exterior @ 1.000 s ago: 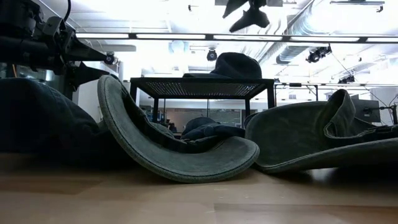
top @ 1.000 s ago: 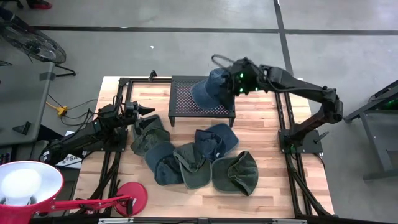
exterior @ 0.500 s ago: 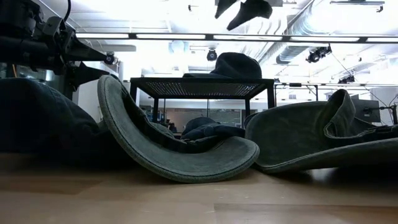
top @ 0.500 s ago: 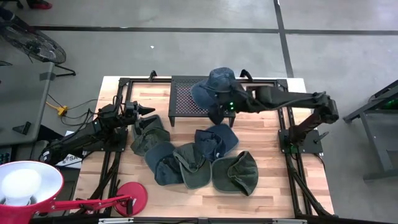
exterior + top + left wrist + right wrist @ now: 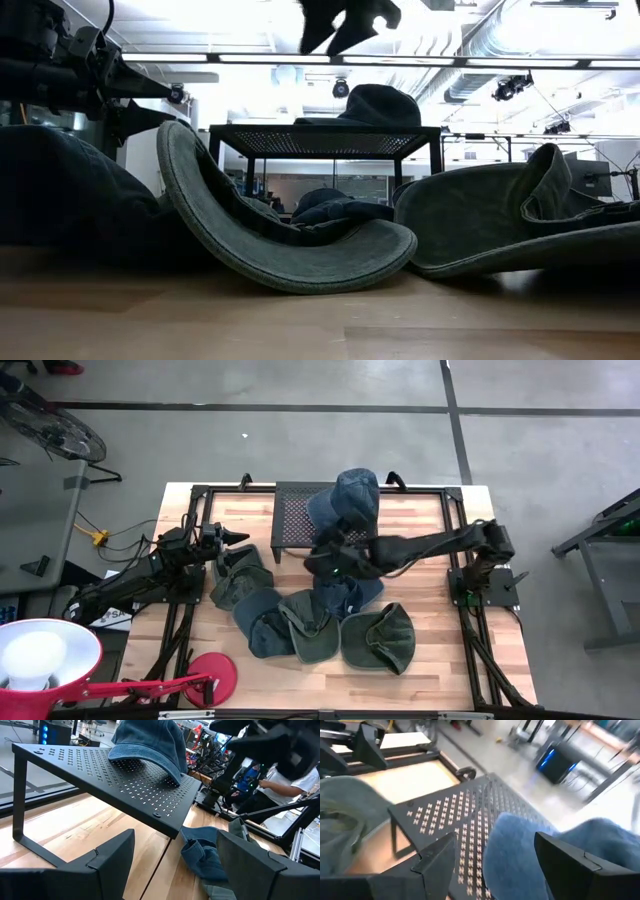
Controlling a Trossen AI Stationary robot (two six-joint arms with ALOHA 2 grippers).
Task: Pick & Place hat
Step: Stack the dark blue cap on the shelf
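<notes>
The robot's right gripper should next go to the visor of the blue denim hat (image 5: 323,520) (image 5: 499,866) on the black perforated stand and close there.
A blue denim hat (image 5: 345,498) lies by its brim on a black perforated stand (image 5: 295,520) at the table's far side; it also shows in the low view (image 5: 375,103) and the left wrist view (image 5: 150,740). My right gripper (image 5: 318,563) is open and hovers in front of the stand's near edge, above the loose hats; in its wrist view (image 5: 495,851) the hat (image 5: 535,860) and stand (image 5: 455,815) lie ahead. My left gripper (image 5: 237,539) is open and waits left of the stand, level with it (image 5: 175,847).
Several grey-green and blue hats lie heaped on the wooden table near the stand (image 5: 310,622), (image 5: 380,637), (image 5: 240,575); in the low view they fill the foreground (image 5: 290,240). A red lamp (image 5: 45,660) with its base (image 5: 210,675) stands at the near left corner. Black frame rails (image 5: 455,540) border the work area.
My right gripper has drawn back from the hat on the stand, moving toward the table's near edge and left, and now hangs over the heap of hats. The blue hat has stayed on the stand. My left arm has kept still.
</notes>
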